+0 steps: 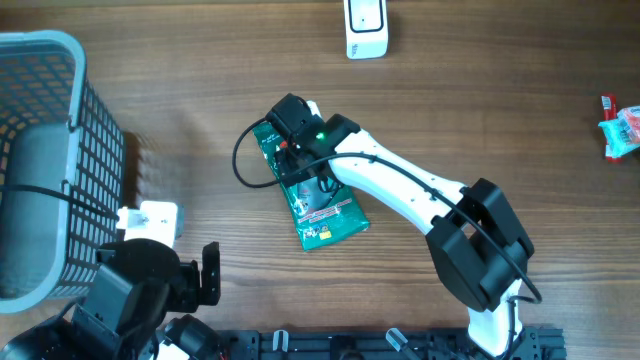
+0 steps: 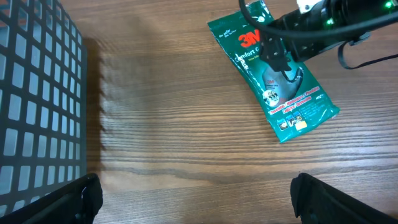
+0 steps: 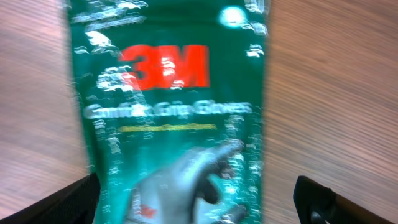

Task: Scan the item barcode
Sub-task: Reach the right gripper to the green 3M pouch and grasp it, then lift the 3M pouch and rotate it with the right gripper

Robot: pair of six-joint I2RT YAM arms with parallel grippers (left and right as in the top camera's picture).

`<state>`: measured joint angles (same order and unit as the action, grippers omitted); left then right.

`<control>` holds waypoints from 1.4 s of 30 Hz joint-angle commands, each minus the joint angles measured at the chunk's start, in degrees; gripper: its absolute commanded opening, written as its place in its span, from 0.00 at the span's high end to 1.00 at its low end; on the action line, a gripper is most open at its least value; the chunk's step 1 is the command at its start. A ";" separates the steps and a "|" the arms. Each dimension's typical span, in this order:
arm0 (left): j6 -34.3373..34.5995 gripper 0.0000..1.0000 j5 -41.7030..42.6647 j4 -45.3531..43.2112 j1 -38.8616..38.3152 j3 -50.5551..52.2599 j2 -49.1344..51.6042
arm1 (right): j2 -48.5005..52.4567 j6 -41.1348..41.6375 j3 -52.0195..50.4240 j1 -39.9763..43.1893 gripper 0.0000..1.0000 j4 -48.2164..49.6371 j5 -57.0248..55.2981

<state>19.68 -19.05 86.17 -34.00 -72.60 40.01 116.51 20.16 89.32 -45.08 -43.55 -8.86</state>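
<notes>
The glove package's long edge (image 1: 290, 203) (image 3: 107, 214) that faces the grey plastic basket, beside the printed glove, will be gripped by my right gripper.
The item is a green 3M glove package (image 1: 330, 222) lying flat on the wooden table with its printed front up; no barcode shows on it. My right gripper (image 1: 310, 175) hovers over its middle, open, a finger on each side and neither touching it. In the right wrist view the package (image 3: 168, 93) fills the frame, blurred, between the spread fingertips (image 3: 68, 202). The left wrist view shows the package (image 2: 301, 109) at upper right under the right gripper (image 2: 283, 62). My left gripper (image 1: 205, 300) is open over bare wood (image 2: 199, 199) at the near left.
A grey plastic basket (image 1: 40, 150) stands at the left edge, close beside the left arm, and shows in the left wrist view (image 2: 37, 93). A white scanner (image 1: 366, 28) sits at the far middle. A red and blue packet (image 1: 622, 130) lies at the right edge.
</notes>
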 commanded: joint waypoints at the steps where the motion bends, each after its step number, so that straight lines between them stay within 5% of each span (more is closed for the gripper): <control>1: 0.52 0.00 -0.50 -0.13 0.20 -0.17 -0.31 | 0.31 -3.67 -2.36 -1.66 0.05 2.60 4.66; 5: 0.52 0.00 -0.50 -0.13 0.20 -0.17 -0.31 | 2.36 -3.72 -3.61 -4.26 0.10 3.54 3.74; 20: 0.50 0.00 -0.50 -0.15 0.20 -0.17 -0.31 | 10.05 -3.26 -3.63 -10.34 0.01 3.15 -9.55; 22: 0.52 0.00 -0.52 -0.13 0.20 -0.17 -0.31 | 10.58 -3.26 -3.63 -10.29 0.15 2.60 -9.46; 26: 0.50 0.00 -0.50 -0.13 0.20 -0.17 -0.31 | 10.56 -3.48 -3.48 -9.62 0.67 -1.84 -4.63; 29: 0.52 0.00 -0.52 -0.15 0.20 -0.17 -0.31 | 10.56 -3.26 -3.45 -7.85 0.95 -3.91 -0.35; 36: 0.52 0.00 -0.50 -0.13 0.20 -0.17 -0.31 | 5.38 -10.45 0.96 0.81 0.96 -9.99 20.98; 42: 0.52 0.00 -0.50 -0.13 0.20 -0.17 -0.31 | -7.19 -23.43 2.05 13.90 0.95 -15.74 60.57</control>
<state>19.66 -19.05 86.15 -34.00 -72.60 40.01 116.07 4.36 89.54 -36.42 -56.71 24.97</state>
